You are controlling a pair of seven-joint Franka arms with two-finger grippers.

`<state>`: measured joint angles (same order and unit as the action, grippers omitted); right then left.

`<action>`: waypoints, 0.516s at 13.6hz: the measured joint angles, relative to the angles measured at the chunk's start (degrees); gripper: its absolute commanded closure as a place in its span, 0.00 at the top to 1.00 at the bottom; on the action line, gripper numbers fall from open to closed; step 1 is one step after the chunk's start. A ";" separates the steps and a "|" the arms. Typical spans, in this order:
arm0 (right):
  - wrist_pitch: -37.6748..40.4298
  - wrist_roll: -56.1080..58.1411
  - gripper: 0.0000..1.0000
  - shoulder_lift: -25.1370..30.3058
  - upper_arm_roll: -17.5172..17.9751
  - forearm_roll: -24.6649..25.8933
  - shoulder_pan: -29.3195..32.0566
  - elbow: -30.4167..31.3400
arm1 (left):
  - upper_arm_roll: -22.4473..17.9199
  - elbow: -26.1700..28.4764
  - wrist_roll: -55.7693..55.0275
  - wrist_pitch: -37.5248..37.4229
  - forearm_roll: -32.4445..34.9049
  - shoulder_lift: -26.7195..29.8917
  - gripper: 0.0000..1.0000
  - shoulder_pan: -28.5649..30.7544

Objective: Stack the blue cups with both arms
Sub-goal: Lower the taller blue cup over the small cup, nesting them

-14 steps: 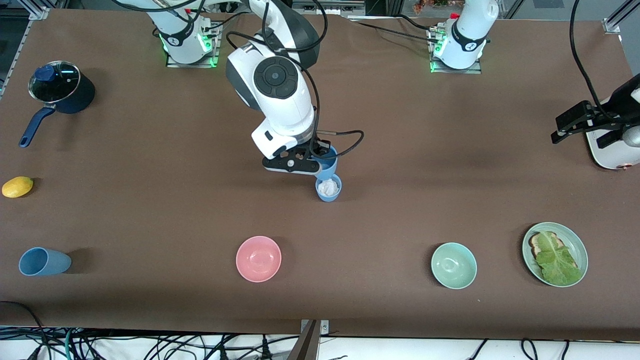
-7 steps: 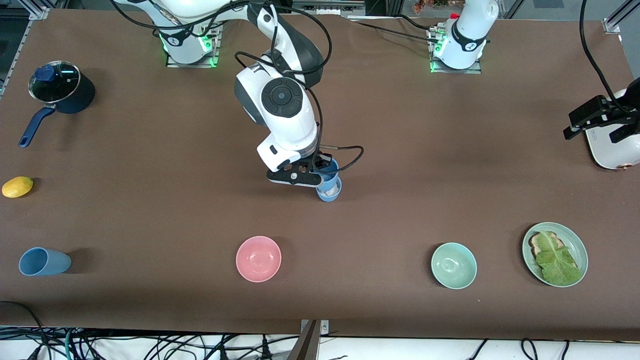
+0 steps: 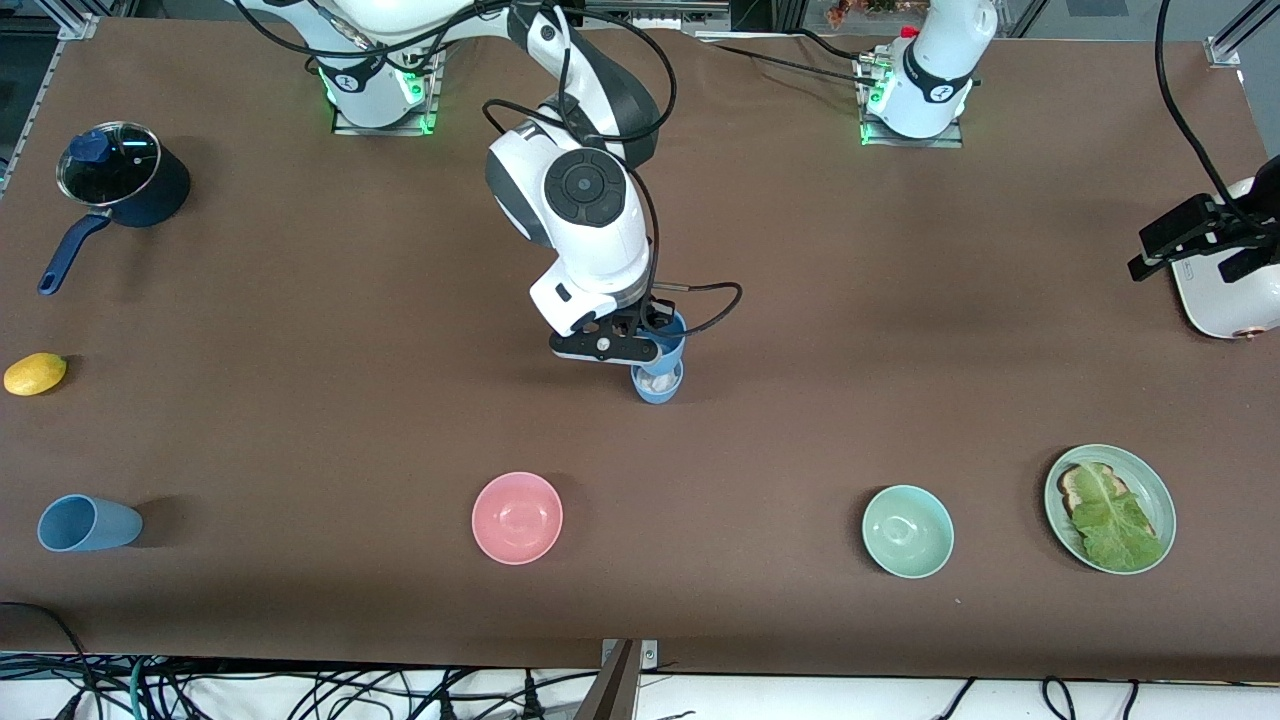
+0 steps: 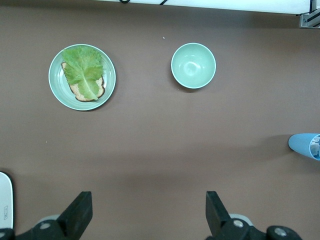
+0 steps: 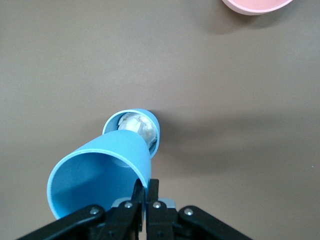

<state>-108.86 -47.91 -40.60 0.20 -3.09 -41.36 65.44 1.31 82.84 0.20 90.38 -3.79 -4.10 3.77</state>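
I need to let go of the light-blue cup with my right gripper inside the standing blue cup (image 3: pixel 657 378) (image 5: pixel 138 128), on top of its crumpled white stuff.
My right gripper (image 3: pixel 650 338) is shut on the rim of a light-blue cup (image 3: pixel 670 345) and holds it tilted. The cup's base is at the mouth of a second blue cup (image 3: pixel 657 388) that stands mid-table with crumpled white stuff inside. In the right wrist view the fingers (image 5: pixel 152 189) pinch the held cup's (image 5: pixel 100 170) wall, and the standing cup (image 5: pixel 154 137) shows just past it. A third blue cup (image 3: pixel 88 523) stands upright near the right arm's end. My left gripper (image 3: pixel 1195 240) is open and empty (image 4: pixel 148 200), high by the white object at the table's right edge (image 3: pixel 1225 300).
A pink bowl (image 3: pixel 517 517), a mint-green bowl (image 3: pixel 907 531) and a plate (image 3: pixel 1165 500) with toast and lettuce lie nearer the front camera. A dark-blue lidded saucepan (image 3: pixel 125 180) and a lemon (image 3: pixel 35 373) sit at the right arm's end.
My right gripper has carried its cup toward the left arm's end and down onto the standing cup's mouth. The left gripper drew back toward its end, then stopped.
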 measured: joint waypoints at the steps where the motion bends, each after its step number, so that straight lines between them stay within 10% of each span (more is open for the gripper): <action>1: -0.06 0.00 0.00 -0.08 -0.07 0.00 0.00 0.00 | -0.08 0.06 -0.02 -0.02 0.00 -0.04 1.00 0.00; 7: -1.02 -0.01 0.00 -0.66 -0.26 0.28 0.00 0.00 | -0.34 0.26 -0.02 -0.77 0.16 -0.11 1.00 -0.14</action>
<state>-109.88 -47.92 -41.25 -0.06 -2.82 -41.37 65.44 0.98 83.10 0.17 89.61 -3.63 -4.21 3.63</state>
